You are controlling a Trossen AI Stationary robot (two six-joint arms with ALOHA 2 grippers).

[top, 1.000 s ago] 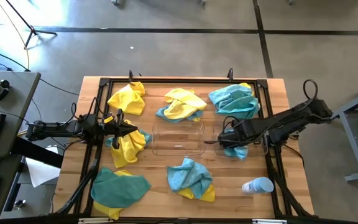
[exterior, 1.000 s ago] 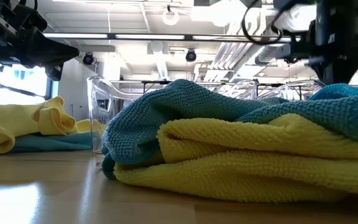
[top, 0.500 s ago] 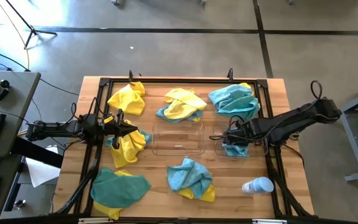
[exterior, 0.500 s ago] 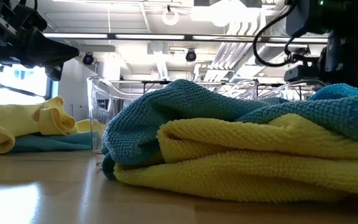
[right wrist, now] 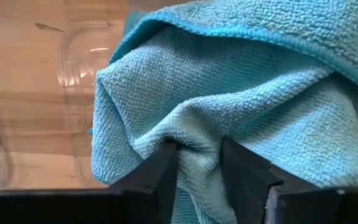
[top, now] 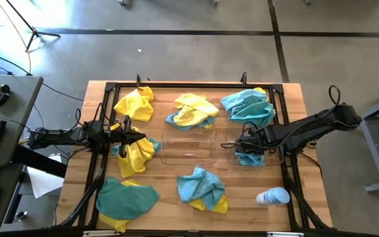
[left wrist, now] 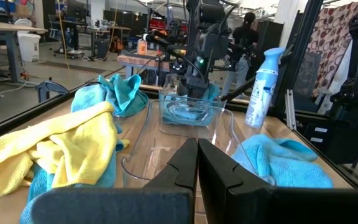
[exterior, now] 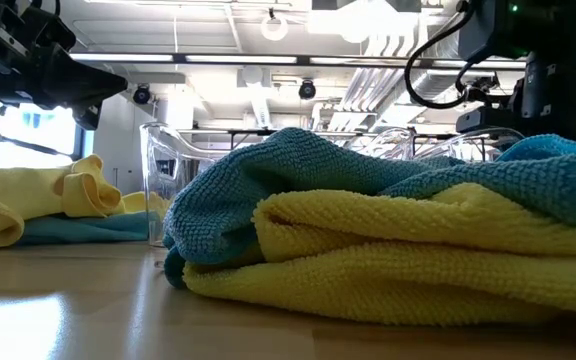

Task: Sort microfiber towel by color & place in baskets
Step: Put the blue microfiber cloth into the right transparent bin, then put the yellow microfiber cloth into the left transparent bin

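Observation:
The robot's left gripper will next close on the middle of the yellow towel (top: 139,150), which lies over a teal towel beside the empty middle basket.
My right gripper (top: 243,150) (right wrist: 197,155) points down into the right clear basket (top: 281,155), its fingers apart over a bunched teal towel (top: 254,159) (right wrist: 229,81) that lies in that basket. The middle basket (top: 165,149) holds nothing. My left gripper (top: 141,137) (left wrist: 197,149) is shut and level at the table's left, above a yellow towel (top: 137,155). More yellow and teal towels lie in loose heaps on the wood: at the far left (top: 134,104), far middle (top: 191,110), far right (top: 247,105), near left (top: 127,199) and near middle (top: 202,187). My right gripper straddles a raised fold (right wrist: 199,134) in the middle of the teal towel, coming from above with its fingers pointing down. The cloth lies against the inner faces of both fingers (right wrist: 165,167). The towel rests bunched on the floor of the right basket, slack.
A white and light-blue spray bottle (top: 273,196) stands upright near the table's near right corner. A black metal frame (top: 196,85) runs around the work area. In the low view a teal and yellow heap (exterior: 388,230) fills the foreground.
My right gripper has gone down and a little toward the table's right edge, carrying the teal towel into the right basket, where the cloth now lies. Over the last half second it has moved only slightly, and its fingers are opening.

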